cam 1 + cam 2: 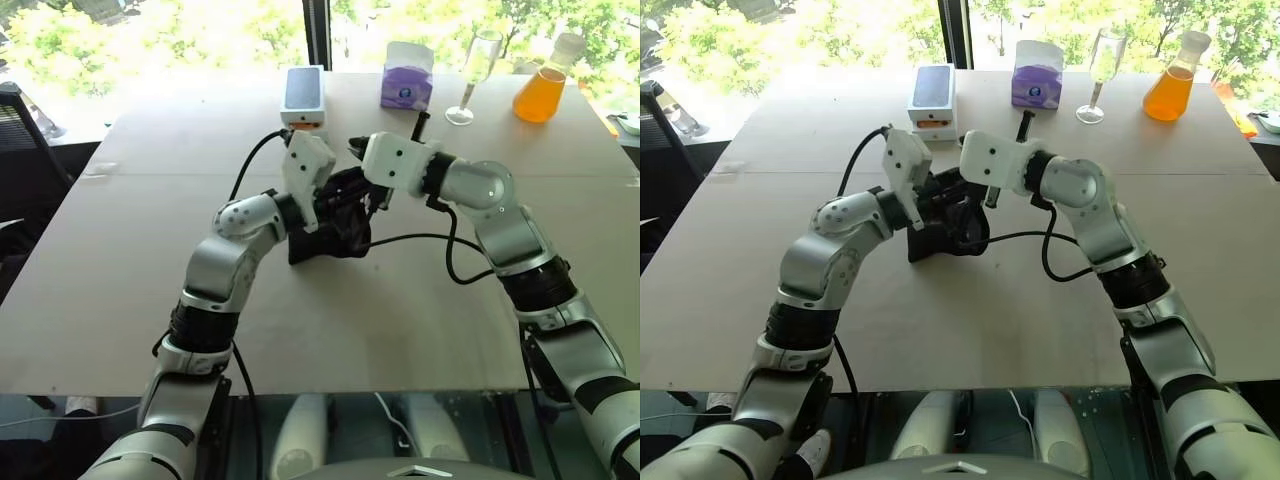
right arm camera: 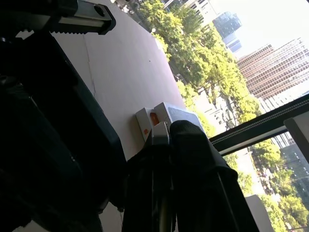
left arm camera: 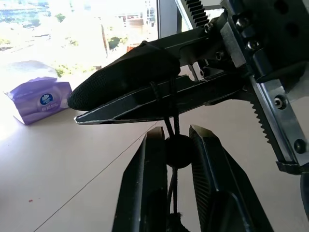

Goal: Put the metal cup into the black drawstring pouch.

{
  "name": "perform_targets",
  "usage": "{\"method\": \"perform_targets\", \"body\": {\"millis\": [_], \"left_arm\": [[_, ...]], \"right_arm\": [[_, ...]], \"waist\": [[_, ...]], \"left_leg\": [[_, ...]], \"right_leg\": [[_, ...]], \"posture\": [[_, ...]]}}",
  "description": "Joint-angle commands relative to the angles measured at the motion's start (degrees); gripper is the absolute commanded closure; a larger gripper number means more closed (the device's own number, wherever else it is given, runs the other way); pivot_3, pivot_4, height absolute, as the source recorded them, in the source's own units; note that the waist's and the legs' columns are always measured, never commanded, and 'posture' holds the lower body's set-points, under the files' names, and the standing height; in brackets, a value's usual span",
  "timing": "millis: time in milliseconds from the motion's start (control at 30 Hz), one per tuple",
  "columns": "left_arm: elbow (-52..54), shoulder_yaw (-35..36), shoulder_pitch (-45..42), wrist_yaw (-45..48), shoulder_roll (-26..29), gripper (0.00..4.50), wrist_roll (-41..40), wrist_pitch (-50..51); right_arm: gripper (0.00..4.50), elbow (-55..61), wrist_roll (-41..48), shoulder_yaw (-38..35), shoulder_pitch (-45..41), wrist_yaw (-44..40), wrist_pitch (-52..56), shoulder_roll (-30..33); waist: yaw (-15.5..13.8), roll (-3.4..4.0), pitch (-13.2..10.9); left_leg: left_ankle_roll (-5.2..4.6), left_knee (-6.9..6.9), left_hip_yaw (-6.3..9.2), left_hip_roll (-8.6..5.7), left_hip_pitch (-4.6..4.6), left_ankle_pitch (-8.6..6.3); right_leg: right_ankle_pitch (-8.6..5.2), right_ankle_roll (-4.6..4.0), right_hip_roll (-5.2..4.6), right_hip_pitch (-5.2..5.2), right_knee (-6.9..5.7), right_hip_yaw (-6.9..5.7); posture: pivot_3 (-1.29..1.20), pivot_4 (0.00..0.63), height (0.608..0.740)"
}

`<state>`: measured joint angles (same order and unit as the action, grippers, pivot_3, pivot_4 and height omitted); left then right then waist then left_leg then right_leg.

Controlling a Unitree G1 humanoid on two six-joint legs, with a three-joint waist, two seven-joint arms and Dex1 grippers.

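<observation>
Next, my right gripper lets go of the pouch's cord on the middle of the table (image 1: 394, 239), straight in from the purple tissue box.
The black drawstring pouch (image 1: 335, 218) hangs bunched between my two grippers above the middle of the table (image 1: 110, 260). My left gripper (image 3: 177, 133) is shut on the round black knot (image 3: 178, 151) of the pouch's cord, whose two strands run up from it. Facing it, my right gripper (image 2: 166, 128) is shut on the pouch's cord. The metal cup is hidden.
Along the far edge stand a white box with a dark top (image 1: 304, 95), a purple tissue box (image 1: 407, 78), a tall wine glass (image 1: 478, 70) and a flask of orange liquid (image 1: 545, 88). A black cable (image 1: 440, 245) trails beside the right arm.
</observation>
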<state>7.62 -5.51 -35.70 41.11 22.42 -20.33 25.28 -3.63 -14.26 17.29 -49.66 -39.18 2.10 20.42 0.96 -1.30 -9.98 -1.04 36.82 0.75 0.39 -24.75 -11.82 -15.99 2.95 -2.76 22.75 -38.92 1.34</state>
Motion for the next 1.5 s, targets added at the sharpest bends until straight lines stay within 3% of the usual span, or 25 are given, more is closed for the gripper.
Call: {"method": "perform_targets", "body": {"millis": [33, 467, 733, 1133, 1400, 1500], "left_arm": [[0.89, -0.05, -0.48, 0.66, -0.19, 4.31, 0.07, -1.02], [3.56, -0.78, 10.02, 1.96, 4.44, 4.31, 0.53, 4.38], [7.24, -3.06, 13.03, 1.28, 7.16, 4.31, 0.65, 11.19], [7.98, -4.82, 13.79, -0.66, 9.76, 4.31, 1.32, 16.66], [7.58, -8.10, 11.80, -3.21, 8.31, 4.31, 4.77, 14.73], [7.02, -7.70, 11.20, -4.25, 6.67, 2.91, 4.87, 13.75]], "right_arm": [[4.50, 2.54, 1.05, -1.71, -0.17, 0.41, 0.81, 0.22], [4.50, -9.30, 3.45, -11.44, -3.16, 6.13, 3.84, 6.44], [4.50, -21.91, 3.59, -13.28, -4.32, 9.61, 1.76, 11.21], [4.50, -24.11, 5.81, -14.07, 5.54, 9.86, 2.65, 13.41], [4.50, -19.87, 12.24, -11.76, 13.86, 2.06, 3.21, 10.07], [4.50, -17.83, 14.57, -11.24, 16.22, -0.91, 5.50, 9.34]], "waist": [[-0.01, 0.00, 0.00], [0.19, 0.01, 0.00], [-0.11, 0.01, 0.00], [-0.07, 0.01, 0.00], [-0.10, 0.07, 0.05], [-0.02, 0.09, 0.05]], "left_leg": [[0.00, 0.00, 0.00, 0.00, 0.00, 0.00], [-0.04, 0.01, -0.04, 0.02, 0.03, -0.03], [-0.23, 0.01, -0.07, 0.02, 0.02, -0.13], [-0.23, 0.02, -0.11, 0.03, 0.03, -0.13], [-0.25, 0.06, -0.11, 0.04, 0.12, -0.14], [-0.26, 0.10, -0.11, 0.04, 0.16, -0.15]], "right_leg": [[0.00, 0.00, 0.00, 0.00, 0.00, 0.00], [0.00, 0.00, 0.01, -0.01, -0.01, 0.06], [0.00, 0.00, -0.01, -0.01, 0.00, 0.07], [0.00, 0.00, 0.00, -0.01, 0.00, 0.11], [0.00, 0.00, 0.02, -0.09, -0.04, 0.13], [0.00, 0.00, 0.02, -0.16, -0.05, 0.13]], "posture": [[0.00, 0.150, 0.740], [0.00, 0.150, 0.740], [0.00, 0.150, 0.740], [0.00, 0.150, 0.740], [0.00, 0.150, 0.740], [0.00, 0.150, 0.740]]}}
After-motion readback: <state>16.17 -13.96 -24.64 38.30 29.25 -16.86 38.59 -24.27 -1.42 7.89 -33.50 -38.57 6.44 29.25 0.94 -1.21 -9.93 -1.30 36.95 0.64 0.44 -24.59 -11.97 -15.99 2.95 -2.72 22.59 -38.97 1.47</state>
